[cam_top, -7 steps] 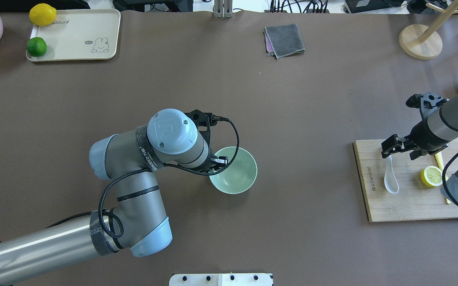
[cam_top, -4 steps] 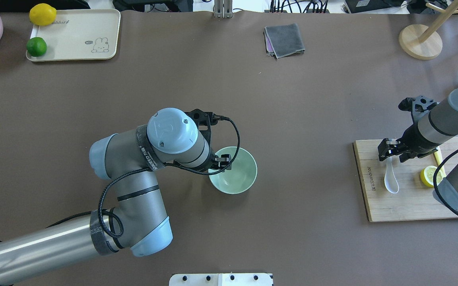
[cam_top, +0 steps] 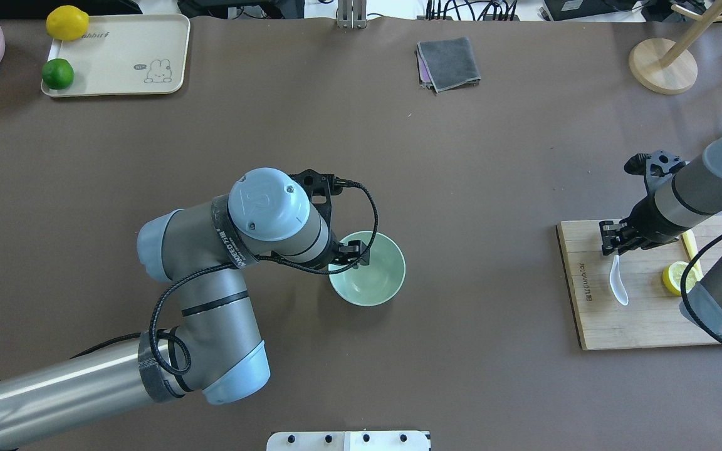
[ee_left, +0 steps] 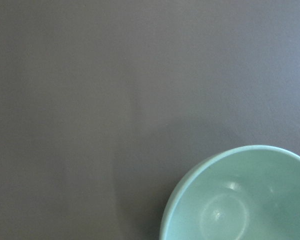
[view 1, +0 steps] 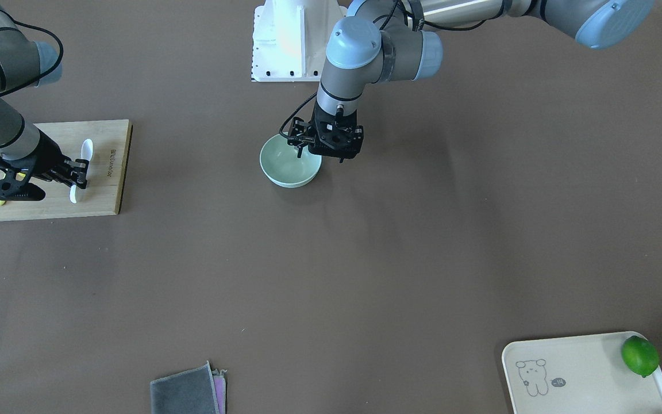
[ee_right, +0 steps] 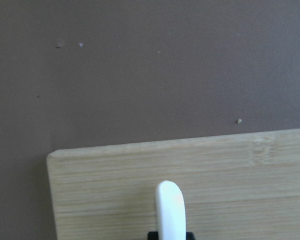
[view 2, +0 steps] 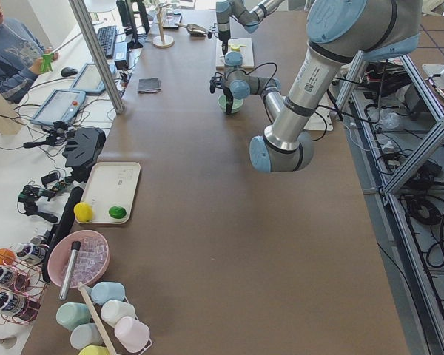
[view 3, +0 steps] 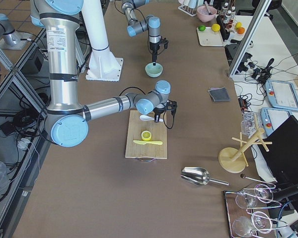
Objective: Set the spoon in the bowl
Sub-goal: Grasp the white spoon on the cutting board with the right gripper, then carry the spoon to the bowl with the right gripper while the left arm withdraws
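Next, I release the white spoon from my right gripper in the mint-green bowl (view 1: 288, 172), handle over the bowl's rim toward the grey cloth.
The white spoon (cam_top: 618, 280) lies on a wooden cutting board (cam_top: 643, 326) at the table's right. My right gripper (cam_top: 613, 245) is shut on the spoon's handle; the scoop points toward the robot and looks tipped on its side. The handle tip (ee_right: 170, 210) shows in the right wrist view. In the front view the spoon (view 1: 86, 150) sticks out past the right gripper (view 1: 77, 175). The mint-green bowl (cam_top: 376, 275) stands mid-table. My left gripper (cam_top: 355, 254) points down and is open at the bowl's left rim. The bowl (ee_left: 240, 200) looks empty.
A lemon half (cam_top: 674, 279) and a yellow-green knife (cam_top: 691, 247) lie on the board by the right arm. A cream tray (cam_top: 123, 50) with a lime (cam_top: 57, 73) and a lemon (cam_top: 67, 22) sits far left. A grey cloth (cam_top: 449, 62) and a wooden stand (cam_top: 662, 66) are at the back.
My right gripper went from wide open to shut on the spoon's handle, and the spoon has tipped and shifted slightly. My left arm moved only slightly at the bowl.
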`<act>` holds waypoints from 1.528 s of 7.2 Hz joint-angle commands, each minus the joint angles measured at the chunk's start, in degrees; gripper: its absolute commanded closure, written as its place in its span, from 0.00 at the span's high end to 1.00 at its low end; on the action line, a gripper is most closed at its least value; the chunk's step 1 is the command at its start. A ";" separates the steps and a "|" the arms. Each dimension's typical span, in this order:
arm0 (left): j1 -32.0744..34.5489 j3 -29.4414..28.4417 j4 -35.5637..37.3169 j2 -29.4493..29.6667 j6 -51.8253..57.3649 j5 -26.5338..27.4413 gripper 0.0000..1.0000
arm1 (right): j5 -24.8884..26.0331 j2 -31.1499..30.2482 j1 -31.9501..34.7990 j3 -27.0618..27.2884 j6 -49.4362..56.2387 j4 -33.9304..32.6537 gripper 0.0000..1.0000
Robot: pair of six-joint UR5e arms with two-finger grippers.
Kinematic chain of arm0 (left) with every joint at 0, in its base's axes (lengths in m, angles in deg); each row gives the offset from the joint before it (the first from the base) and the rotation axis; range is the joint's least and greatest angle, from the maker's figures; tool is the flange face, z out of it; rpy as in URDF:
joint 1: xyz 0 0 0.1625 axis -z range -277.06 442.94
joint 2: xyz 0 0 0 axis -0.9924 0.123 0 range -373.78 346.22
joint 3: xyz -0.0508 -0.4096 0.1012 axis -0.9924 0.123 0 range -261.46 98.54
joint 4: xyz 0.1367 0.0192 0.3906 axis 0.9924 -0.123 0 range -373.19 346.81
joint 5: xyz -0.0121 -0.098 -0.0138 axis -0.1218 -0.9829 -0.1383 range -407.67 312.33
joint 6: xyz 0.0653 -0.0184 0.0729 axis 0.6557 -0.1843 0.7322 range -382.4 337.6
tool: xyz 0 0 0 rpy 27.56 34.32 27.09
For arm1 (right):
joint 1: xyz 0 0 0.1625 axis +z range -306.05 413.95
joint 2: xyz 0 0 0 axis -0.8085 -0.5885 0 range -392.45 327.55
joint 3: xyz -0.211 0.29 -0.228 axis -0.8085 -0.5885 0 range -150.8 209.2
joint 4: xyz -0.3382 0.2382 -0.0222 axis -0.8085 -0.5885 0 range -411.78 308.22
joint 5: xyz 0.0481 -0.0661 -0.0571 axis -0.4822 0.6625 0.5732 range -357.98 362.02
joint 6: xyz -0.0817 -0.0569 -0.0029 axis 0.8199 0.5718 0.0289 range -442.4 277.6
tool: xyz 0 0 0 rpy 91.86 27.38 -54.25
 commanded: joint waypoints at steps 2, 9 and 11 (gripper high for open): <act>4.25 14.66 0.31 -12.95 8.57 -0.90 0.97 | 1.64 4.72 -2.27 5.52 -9.27 -0.75 0.00; 28.70 20.61 -1.80 -37.26 44.76 -15.49 0.97 | 19.56 37.23 -20.57 -3.92 -38.50 -12.44 0.00; 28.70 20.26 -1.80 -37.35 44.76 -15.49 0.97 | 22.20 38.42 -20.23 -5.81 -38.43 -12.36 0.00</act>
